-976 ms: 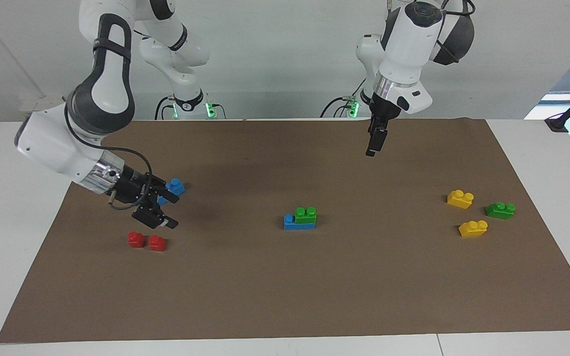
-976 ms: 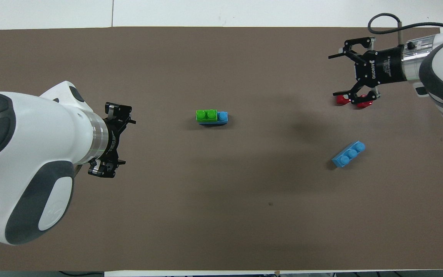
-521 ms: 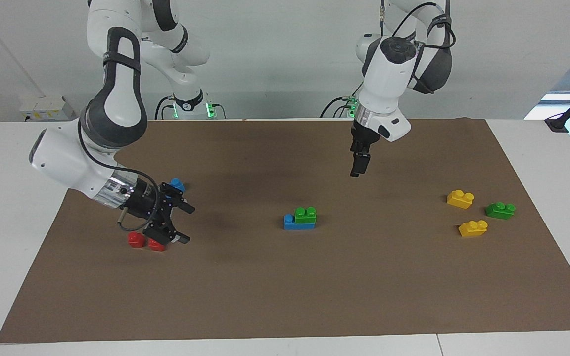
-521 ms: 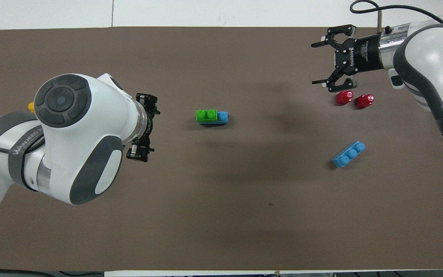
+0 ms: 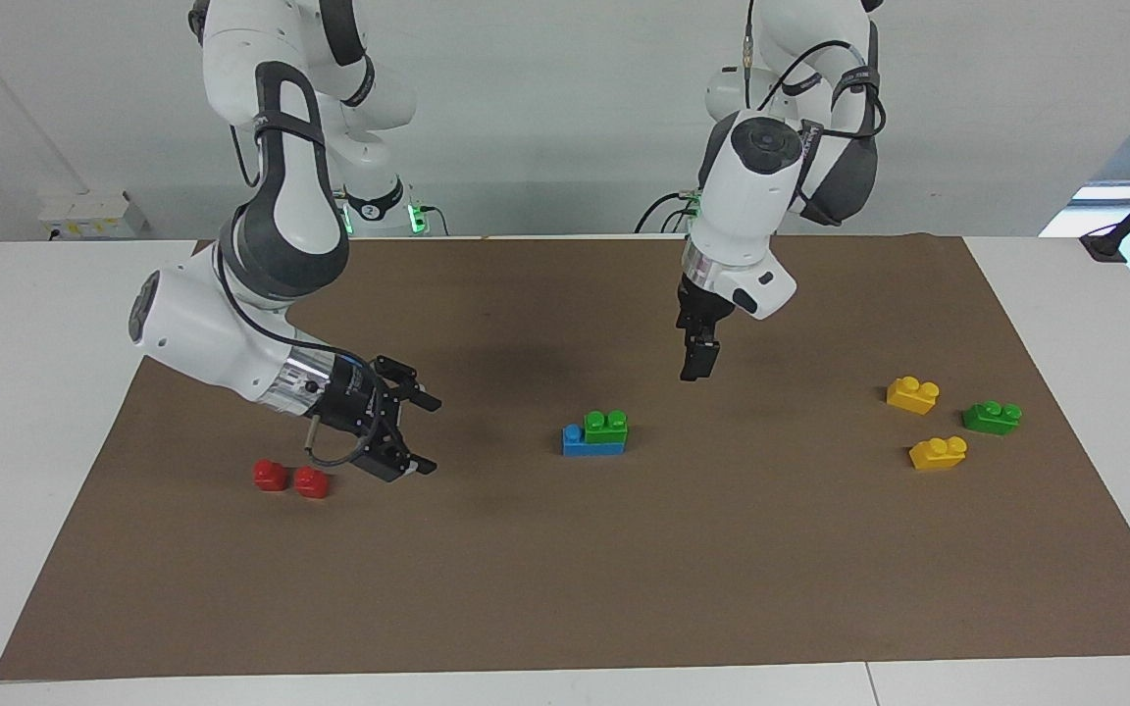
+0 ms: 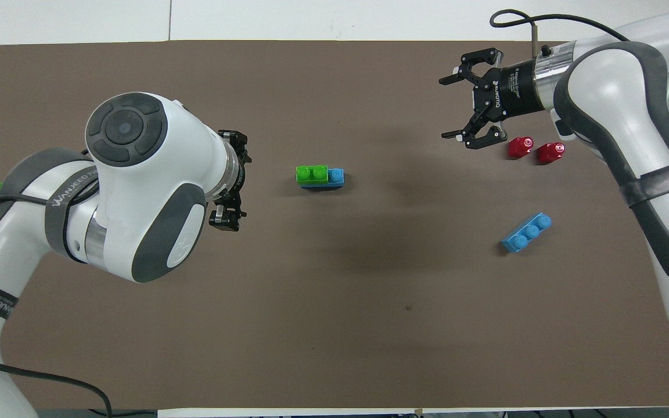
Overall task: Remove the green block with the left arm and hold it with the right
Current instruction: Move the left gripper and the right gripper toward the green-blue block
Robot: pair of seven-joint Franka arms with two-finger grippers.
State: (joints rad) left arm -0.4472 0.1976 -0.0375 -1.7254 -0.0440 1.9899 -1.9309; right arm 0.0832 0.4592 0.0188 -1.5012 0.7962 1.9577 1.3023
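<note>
Next, my right gripper closes on the uncovered end of the blue brick (image 6: 336,176) under the light-green block, holding it steady for my left gripper.
The light-green block (image 5: 605,425) with two studs sits on one end of a blue brick (image 5: 575,443) in the middle of the brown mat; it also shows in the overhead view (image 6: 312,173). My left gripper (image 5: 697,368) hangs open in the air, pointing down over the mat beside the stack, toward the left arm's end; in the overhead view (image 6: 231,179) its fingers stand wide apart. My right gripper (image 5: 425,436) is open and empty, low over the mat, lying sideways with its fingers toward the stack; it also shows in the overhead view (image 6: 448,108).
Two red blocks (image 5: 270,476) (image 5: 311,481) lie beside the right gripper. A loose blue three-stud brick (image 6: 526,232) lies nearer the robots at the right arm's end. Two yellow bricks (image 5: 912,393) (image 5: 937,452) and a darker green brick (image 5: 992,417) lie at the left arm's end.
Both grippers have moved toward the stack in the middle. The left gripper has come down and forward. The right gripper has passed the red blocks. No block has moved.
</note>
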